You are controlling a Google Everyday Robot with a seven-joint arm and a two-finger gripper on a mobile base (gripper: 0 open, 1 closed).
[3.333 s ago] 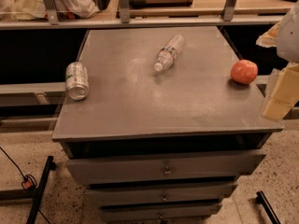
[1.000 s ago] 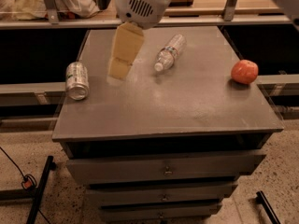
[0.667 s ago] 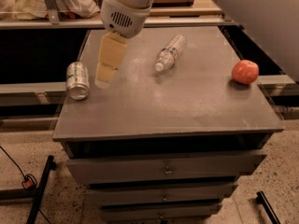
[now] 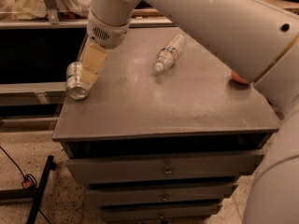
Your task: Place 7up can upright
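My gripper is going to close on the far end (image 4: 74,70) of the 7up can and leave the can's shiny front end sticking out.
The 7up can (image 4: 76,81) lies on its side at the left edge of the grey cabinet top (image 4: 154,106), its shiny end facing the front. My gripper (image 4: 93,64) hangs from the white arm coming in from the upper right. Its tan fingers (image 4: 95,62) are right beside the can's right side, over its far end.
A clear plastic bottle (image 4: 169,52) with a white cap lies on its side at the middle back. An orange fruit (image 4: 238,78) is mostly hidden behind my arm at the right edge. Drawers (image 4: 163,171) are below. A shelf with clutter (image 4: 28,3) stands behind.
My arm has swung from the right side across the top to the left and come down next to the can. The can, bottle and fruit have not moved.
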